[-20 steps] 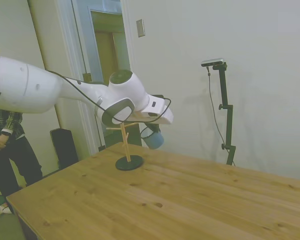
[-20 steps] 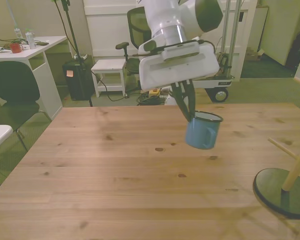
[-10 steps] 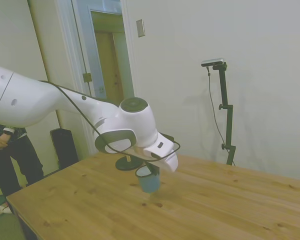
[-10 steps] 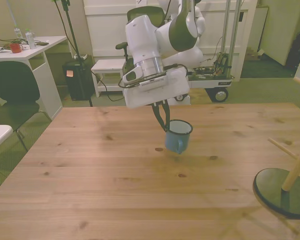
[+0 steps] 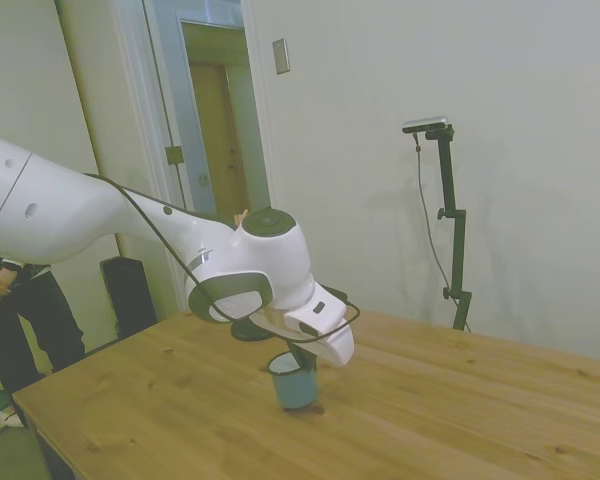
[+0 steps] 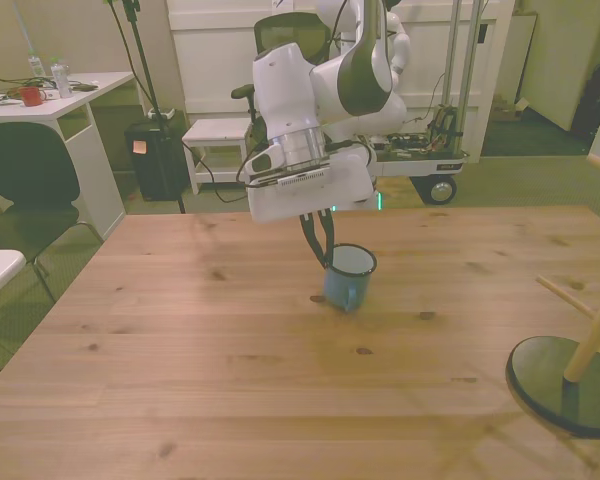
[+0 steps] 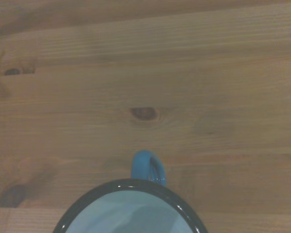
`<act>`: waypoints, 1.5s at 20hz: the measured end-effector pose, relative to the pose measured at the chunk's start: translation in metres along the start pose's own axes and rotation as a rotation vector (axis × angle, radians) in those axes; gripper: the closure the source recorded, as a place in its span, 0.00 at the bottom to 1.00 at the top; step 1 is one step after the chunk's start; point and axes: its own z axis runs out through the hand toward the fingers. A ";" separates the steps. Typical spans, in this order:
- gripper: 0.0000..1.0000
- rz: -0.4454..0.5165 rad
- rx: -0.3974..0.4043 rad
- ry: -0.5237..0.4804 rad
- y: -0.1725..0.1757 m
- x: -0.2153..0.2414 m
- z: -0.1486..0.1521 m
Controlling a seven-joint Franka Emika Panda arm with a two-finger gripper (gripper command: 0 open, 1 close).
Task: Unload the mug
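The blue mug will go down from my gripper onto the wooden table (image 5: 291, 412), next to the dark knot.
The blue mug (image 6: 348, 279) stands upright in the middle of the wooden table (image 6: 180, 340), at or just above its surface; I cannot tell whether it touches. My gripper (image 6: 321, 243) reaches down from above and is shut on the mug's rim on the front view's left side. In the side view the mug (image 5: 295, 381) sits under the white wrist, with the gripper (image 5: 303, 356) at its rim. The wrist view shows the mug's dark rim and white inside (image 7: 130, 208), with its small handle (image 7: 148, 167) pointing out over the bare wood.
A wooden peg stand on a dark round base (image 6: 564, 385) sits at the front view's right edge; the arm partly hides it in the side view (image 5: 238, 329). A person (image 5: 10, 320) stands beyond the table's left end. Chairs and a desk (image 6: 40, 110) lie behind the table.
The arm has carried the mug away from the peg stand and lowered it toward the table's middle. Over the last half second it dropped a little further.
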 end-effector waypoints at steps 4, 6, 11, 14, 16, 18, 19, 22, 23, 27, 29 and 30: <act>1.00 0.008 0.007 -0.006 0.002 -0.001 0.002; 1.00 0.013 0.017 -0.012 0.004 -0.003 0.005; 1.00 0.018 0.047 -0.021 0.011 -0.005 0.009; 0.00 0.024 0.055 -0.023 0.015 -0.005 0.009; 0.00 0.027 0.054 -0.024 0.016 -0.005 0.009; 0.00 0.030 0.053 -0.024 0.018 -0.005 0.010; 0.00 0.032 0.052 -0.025 0.019 -0.005 0.010; 0.00 0.029 0.042 -0.033 0.023 -0.006 0.012; 0.00 0.024 0.035 -0.034 0.023 -0.006 0.012; 0.00 -0.013 -0.018 -0.052 0.028 -0.006 0.005; 0.00 -0.027 -0.045 -0.051 0.026 -0.004 -0.014; 0.00 -0.031 -0.054 -0.046 0.022 -0.002 -0.027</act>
